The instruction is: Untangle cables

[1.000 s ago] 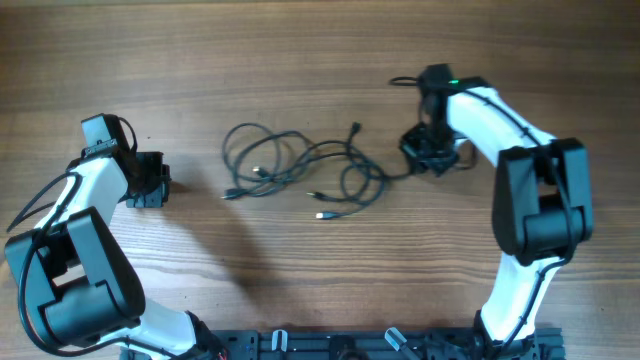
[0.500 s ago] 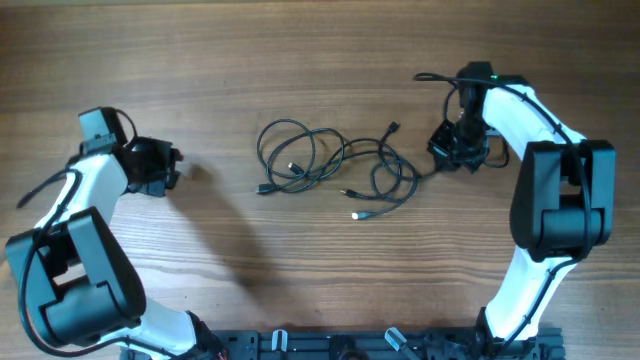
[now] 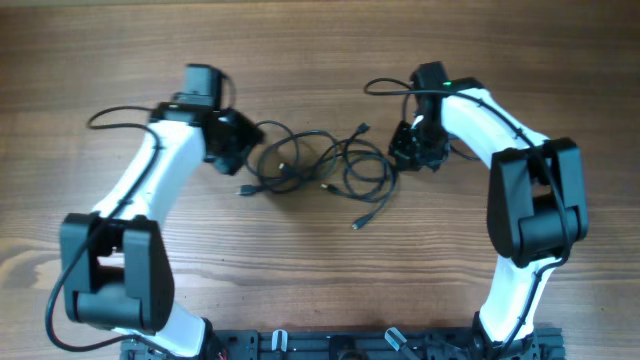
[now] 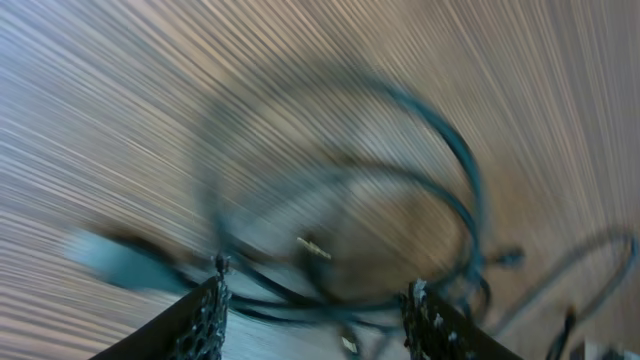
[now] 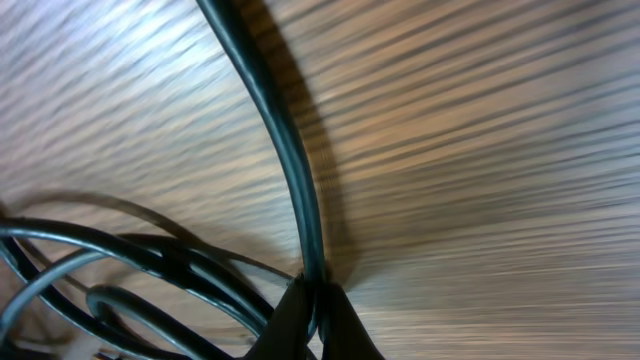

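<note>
The fingers of my left gripper should next close on the cables' bunched strands (image 3: 312,171) (image 4: 375,305) in the middle of the tangle, between the left gripper's own loop and my right gripper's loop.
The cables (image 3: 315,165) lie as a loose tangle of thin black loops in the middle of the wooden table, and one plug end (image 3: 357,224) trails toward the front. My left gripper (image 3: 245,150) hovers at the tangle's left edge. In the left wrist view its jaws (image 4: 315,320) stand open, with blurred loops of the cables (image 4: 400,200) on the wood beyond and between them. My right gripper (image 3: 413,152) is at the tangle's right edge. In the right wrist view it is (image 5: 315,315) shut on a single black strand (image 5: 290,150) that runs up from its pinched tips.
The wooden table (image 3: 300,50) stretches on all sides of the tangle. Each arm carries its own thick wire, one looping out at the left (image 3: 110,118) and one at the right (image 3: 385,86). A black mounting rail (image 3: 330,345) runs along the front edge.
My left arm swung from the far left over to the tangle's left edge and its jaws opened. The right gripper moved right, then back left, dragging the cables with it.
</note>
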